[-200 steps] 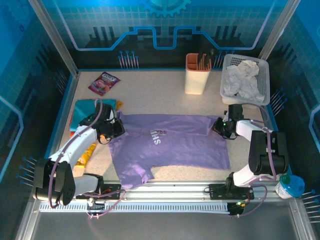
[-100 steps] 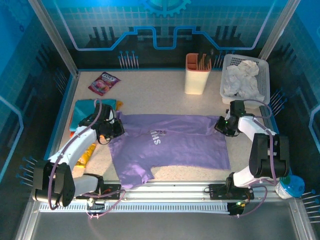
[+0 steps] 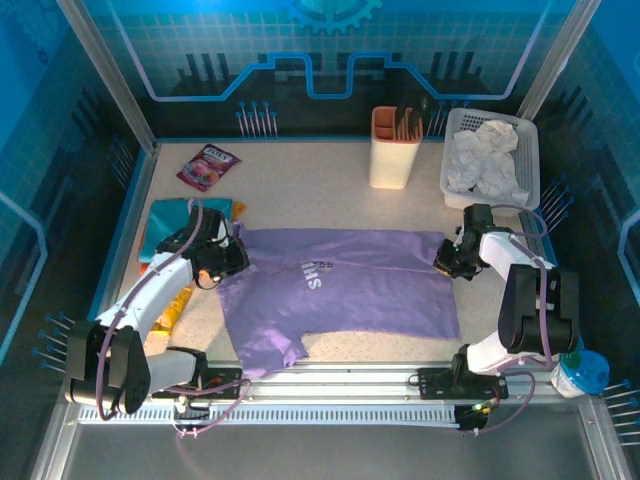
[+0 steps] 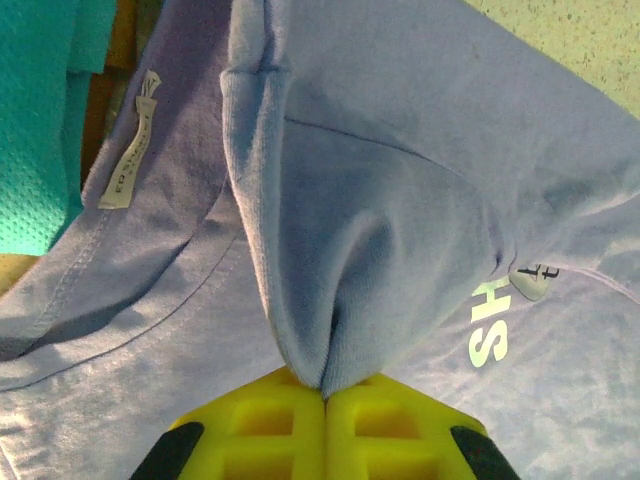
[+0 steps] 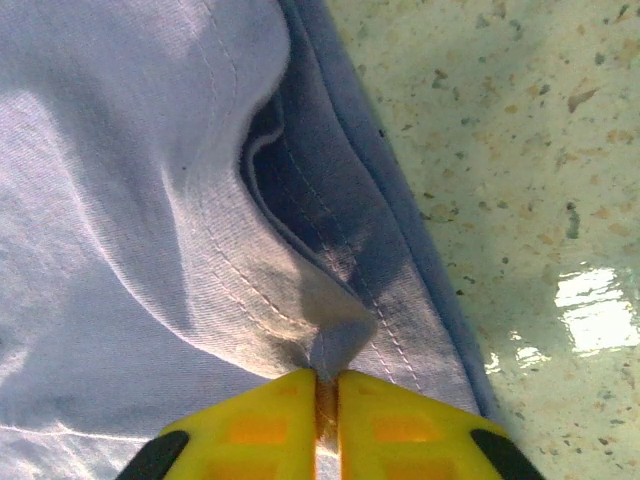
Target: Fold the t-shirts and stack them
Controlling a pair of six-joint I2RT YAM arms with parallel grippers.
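The folded-over flap puckers beside the white lettering; the left gripper will release the t-shirt's collar end, take the flap's edge (image 4: 440, 318) near the lettering and pull it out.
A lavender-purple t-shirt (image 3: 350, 290) with white chest lettering (image 4: 488, 326) lies in the middle of the table with its far side folded over toward the middle. My left gripper (image 3: 224, 260) is shut on a pinch of its cloth near the collar; the fold rises from the yellow jaws (image 4: 323, 386), and the neck label (image 4: 130, 155) lies to the left. At the shirt's far right corner my right gripper (image 3: 448, 262) is shut on a fold of the stitched hem (image 5: 325, 376). A teal cleaning cloth (image 3: 168, 226) lies at the left on orange and yellow cloth (image 3: 176, 305).
A glossy snack packet (image 3: 207, 166) lies at the back left. A cream holder (image 3: 394, 148) and a white basket (image 3: 530, 150) of crumpled cloth stand at the back right. A blue-lidded cup (image 3: 580, 372) sits beyond the right arm's base.
My right gripper has moved right and slightly nearer with the hem in it, drawing the shirt's far right corner outward. The left gripper has stayed put.
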